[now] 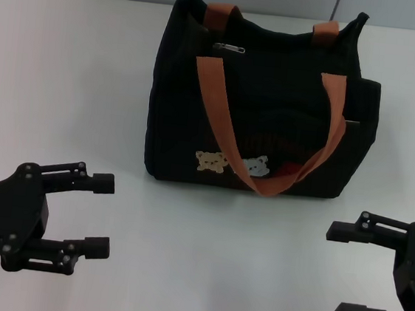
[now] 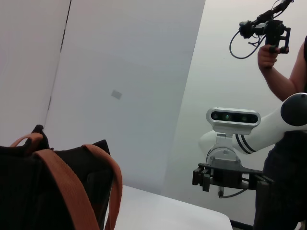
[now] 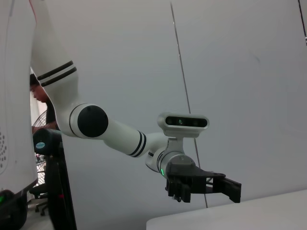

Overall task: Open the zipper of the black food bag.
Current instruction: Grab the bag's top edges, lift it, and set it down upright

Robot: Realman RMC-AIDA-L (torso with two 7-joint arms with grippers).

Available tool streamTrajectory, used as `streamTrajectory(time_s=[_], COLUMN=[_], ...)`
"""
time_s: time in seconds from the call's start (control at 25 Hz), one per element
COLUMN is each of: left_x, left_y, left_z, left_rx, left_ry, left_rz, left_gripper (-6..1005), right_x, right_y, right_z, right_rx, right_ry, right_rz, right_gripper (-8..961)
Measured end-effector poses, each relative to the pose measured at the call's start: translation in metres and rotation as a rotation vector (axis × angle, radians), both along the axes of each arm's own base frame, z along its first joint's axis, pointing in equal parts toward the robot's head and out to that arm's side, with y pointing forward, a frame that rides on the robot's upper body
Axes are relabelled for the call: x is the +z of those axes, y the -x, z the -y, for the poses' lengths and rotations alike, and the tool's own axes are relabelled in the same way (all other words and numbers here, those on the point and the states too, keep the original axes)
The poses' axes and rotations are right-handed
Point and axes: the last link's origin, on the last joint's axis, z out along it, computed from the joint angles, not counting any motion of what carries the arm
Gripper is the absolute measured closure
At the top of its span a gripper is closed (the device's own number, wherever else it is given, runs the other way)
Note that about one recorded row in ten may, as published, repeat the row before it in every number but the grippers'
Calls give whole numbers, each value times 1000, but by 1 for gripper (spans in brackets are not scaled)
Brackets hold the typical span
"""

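Note:
Next, I move my left gripper to the black food bag's narrow side (image 1: 151, 131) nearest the tan bear patch and close it there, low down, to steady the bag.
The black food bag (image 1: 260, 109) stands upright at the back middle of the white table, with two orange-brown strap handles, bear patches and red print on its front. A small silver zipper pull (image 1: 228, 48) lies near the top left of the bag. My left gripper (image 1: 101, 215) is open at the front left, well short of the bag. My right gripper (image 1: 344, 272) is open at the front right, also apart from it. The left wrist view shows the bag (image 2: 53, 191) with its straps and the right gripper (image 2: 204, 178) farther off. The right wrist view shows the left gripper (image 3: 230, 189).
The white table (image 1: 67, 81) spreads around the bag, with a grey wall behind it. A person holding a jointed black control arm by its handle (image 2: 268, 28) stands beyond the right arm. Another person and a stand (image 3: 48, 158) are behind the left arm.

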Motion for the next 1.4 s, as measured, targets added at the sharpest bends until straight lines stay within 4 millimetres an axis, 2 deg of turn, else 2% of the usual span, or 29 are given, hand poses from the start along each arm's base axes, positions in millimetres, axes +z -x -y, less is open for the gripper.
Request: streamTrajectory(time_s=[1.12,1.32,1.4], left_x=[-3,-5,-15], left_y=[-6,-3,-1], left_z=[-8,-16,-23], left_rx=[-22,36,77], left_ry=[-14,-101,-166], left_rz=[3,17,10], left_gripper=[184,184,185], right_x=[-4,-4,-5], right_y=[1,1,1], right_z=[0,0,0], right_rx=[-6,-9,-13], right_ry=[5,2,-1], right_rz=[-3,0,0], right_gripper=[118,118,118])
